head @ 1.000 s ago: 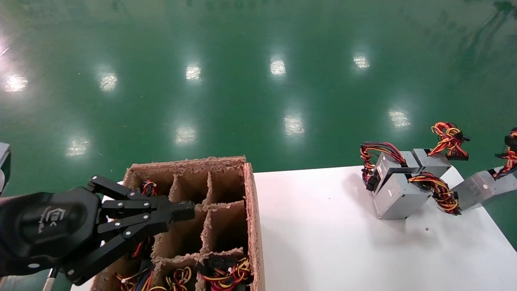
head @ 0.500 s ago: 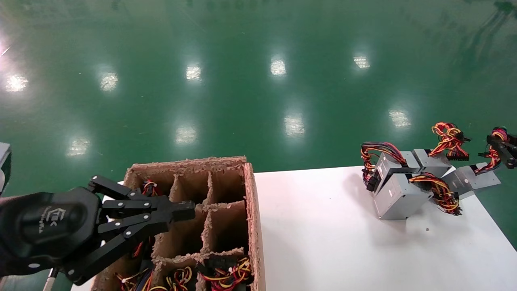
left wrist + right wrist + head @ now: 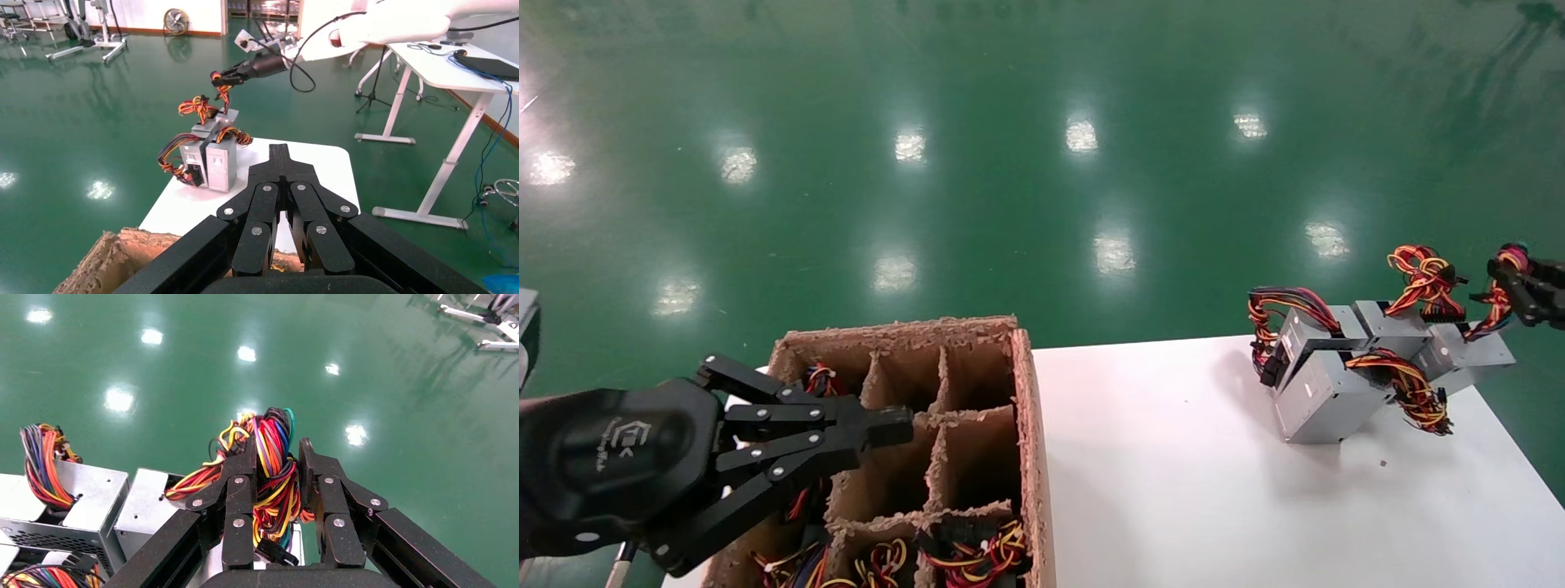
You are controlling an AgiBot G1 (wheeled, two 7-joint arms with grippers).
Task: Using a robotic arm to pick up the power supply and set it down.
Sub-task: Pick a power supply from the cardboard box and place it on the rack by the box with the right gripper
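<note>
My right gripper is to let go of the power supply standing on the white table's far corner [image 3: 1462, 376], against the other grey boxes.
The power supply [image 3: 1467, 353], a small grey metal box, hangs tilted at the white table's [image 3: 1173, 465] far right corner, against the other grey boxes. My right gripper [image 3: 1512, 286] is shut on its knotted wire bundle [image 3: 274, 462] of red, yellow, black and blue wires, above the box. In the left wrist view the right gripper [image 3: 221, 78] holds those wires over the pile. My left gripper [image 3: 891, 426] is shut and holds nothing; it hovers over the cardboard box at the left.
A divided cardboard box [image 3: 1027, 408] at the table's left end holds more wire bundles in its near cells. Three grey boxes [image 3: 1324, 394] with wire bundles are clustered at the far right of the table. Green floor lies beyond the table's edges.
My right gripper has moved the power supply a little left at the table's far right corner, against the cluster. The left arm has not moved.
</note>
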